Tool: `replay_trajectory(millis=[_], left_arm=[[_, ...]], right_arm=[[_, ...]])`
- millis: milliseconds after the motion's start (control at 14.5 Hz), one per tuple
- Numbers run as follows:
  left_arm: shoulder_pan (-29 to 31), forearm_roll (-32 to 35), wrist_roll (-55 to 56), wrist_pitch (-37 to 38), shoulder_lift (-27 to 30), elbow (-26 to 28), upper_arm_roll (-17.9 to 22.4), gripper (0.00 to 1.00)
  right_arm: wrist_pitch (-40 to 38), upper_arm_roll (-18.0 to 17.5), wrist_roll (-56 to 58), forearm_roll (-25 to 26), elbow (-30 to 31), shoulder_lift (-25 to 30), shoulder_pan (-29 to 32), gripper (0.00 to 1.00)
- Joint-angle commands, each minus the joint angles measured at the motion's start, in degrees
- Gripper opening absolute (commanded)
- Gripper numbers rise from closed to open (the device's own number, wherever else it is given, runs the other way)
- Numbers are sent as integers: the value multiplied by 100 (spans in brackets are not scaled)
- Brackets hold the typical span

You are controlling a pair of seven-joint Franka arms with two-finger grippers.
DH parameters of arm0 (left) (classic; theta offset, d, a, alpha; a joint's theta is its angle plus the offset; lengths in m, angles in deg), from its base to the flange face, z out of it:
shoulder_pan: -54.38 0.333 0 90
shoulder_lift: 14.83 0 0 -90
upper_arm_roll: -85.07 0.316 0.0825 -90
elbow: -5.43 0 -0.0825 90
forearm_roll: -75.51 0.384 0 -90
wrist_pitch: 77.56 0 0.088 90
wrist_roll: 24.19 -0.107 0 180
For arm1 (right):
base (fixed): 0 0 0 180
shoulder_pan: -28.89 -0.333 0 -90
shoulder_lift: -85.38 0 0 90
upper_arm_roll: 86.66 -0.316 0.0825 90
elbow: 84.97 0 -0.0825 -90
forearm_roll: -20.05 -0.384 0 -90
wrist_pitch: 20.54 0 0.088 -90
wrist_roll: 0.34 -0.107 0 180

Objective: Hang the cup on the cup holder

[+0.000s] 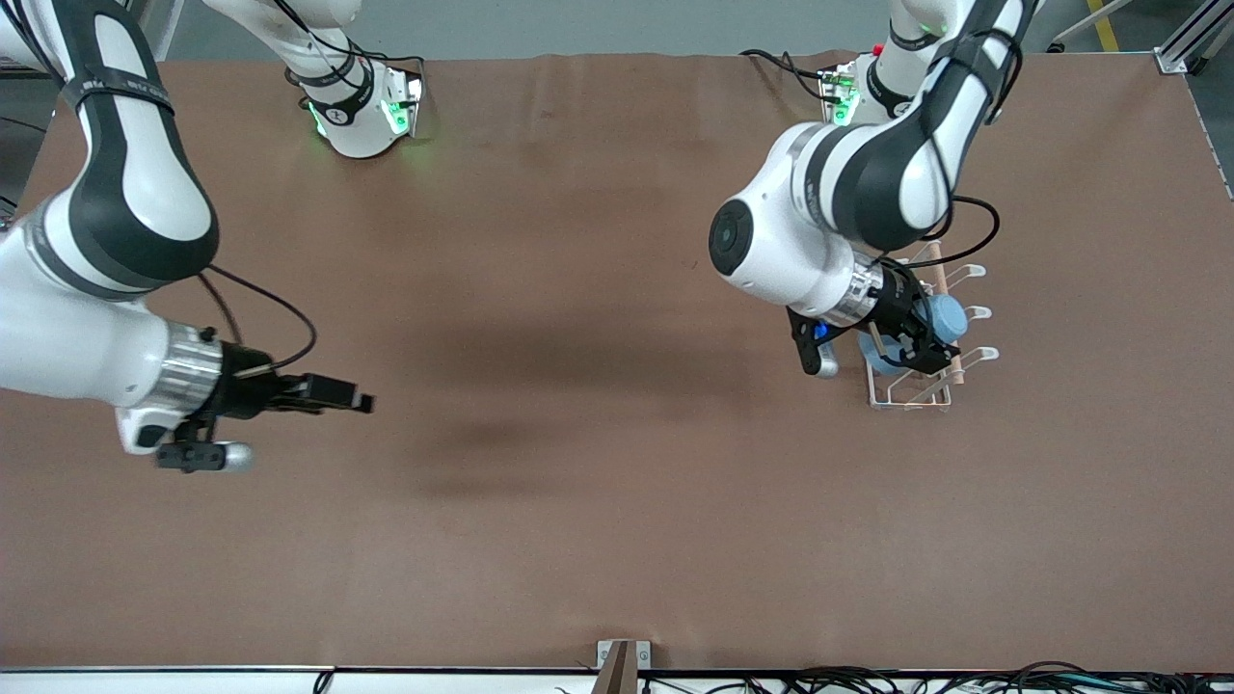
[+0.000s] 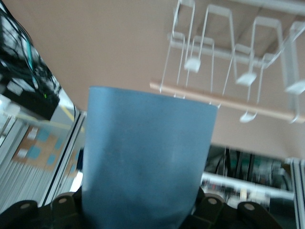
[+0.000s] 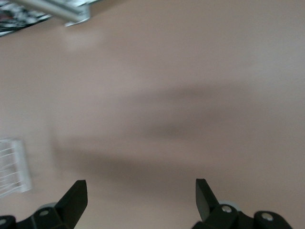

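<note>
The robot's left gripper will release the light blue cup on the cup holder's end peg [image 1: 908,368] [image 2: 190,58] nearest the bracket's table edge.
The light blue cup [image 1: 943,319] is held in my left gripper [image 1: 925,333], which is shut on it over the cup holder [image 1: 925,386]. The cup holder is a white wire rack with looped prongs and a wooden rod, standing toward the left arm's end of the table. In the left wrist view the cup [image 2: 145,157] fills the middle, with the rack's prongs and rod [image 2: 228,102] just past its rim. My right gripper [image 1: 362,400] is open and empty over bare table at the right arm's end; its fingertips [image 3: 76,195] show wide apart in the right wrist view.
The brown table [image 1: 578,289] is bare between the two arms. A small bracket [image 1: 622,655] sits at the table edge nearest the front camera. Cables [image 1: 964,680] run along that edge.
</note>
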Motion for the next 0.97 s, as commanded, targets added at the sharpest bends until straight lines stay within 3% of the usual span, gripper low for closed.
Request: replay_trajectory(millis=[0,276,897], left_arm=[[105,534,-92,153,-111,400,-17,59],[122,974,-83,170,-314,690,-17,60],[316,1230,-4,179,-727,884,-17,61]], right_arm=[[-97,-59,-17,1204,-232,67,-11,100],[-115,-7,-53,1593,-347,356,138,100],[-976,-16,-62,1612,-355,1069,358,100]])
